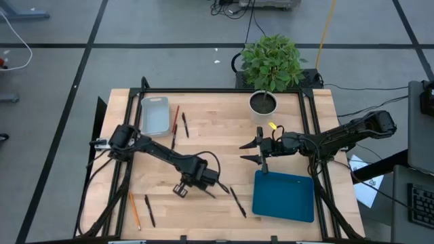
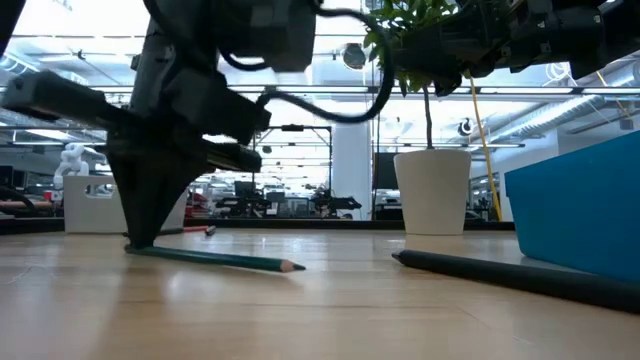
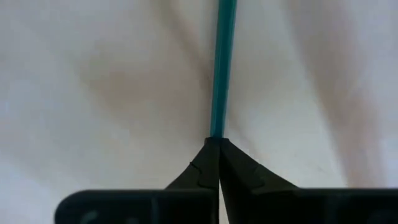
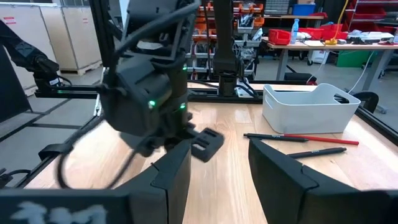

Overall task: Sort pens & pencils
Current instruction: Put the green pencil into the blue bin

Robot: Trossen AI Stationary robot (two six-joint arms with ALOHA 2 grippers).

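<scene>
The green pencil's blunt end is all that my left gripper pinches, so I should open it and grab the pencil's body [image 2: 207, 258] farther toward the sharpened point before carrying it.
A green pencil [image 2: 215, 259] lies on the wooden table [image 1: 217, 129], its sharpened point toward the blue tray [image 1: 283, 195]. My left gripper [image 1: 182, 189] points straight down, shut on the pencil's blunt end. A black pen [image 2: 500, 272] lies beside the blue tray. A red pencil [image 1: 175, 125] and a black pen [image 1: 184, 125] lie by the white tray [image 1: 154, 115]. An orange pencil [image 1: 134, 210] and a black pen [image 1: 149, 210] lie near the front left. My right gripper [image 1: 247, 152] hovers open, level, above the table's middle right. My left gripper pinches the green pencil's blunt end [image 3: 216, 127] between its two fingertips [image 3: 205, 163]. The fingers come from above, pointing down. The pencil runs away from the fingers along the table, with its sharpened tip [image 2: 298, 267] on the wood.
A potted plant [image 1: 263, 103] stands at the far middle of the table. Another black pen [image 1: 237, 201] lies just left of the blue tray. Black frame rails border the table's left and right sides.
</scene>
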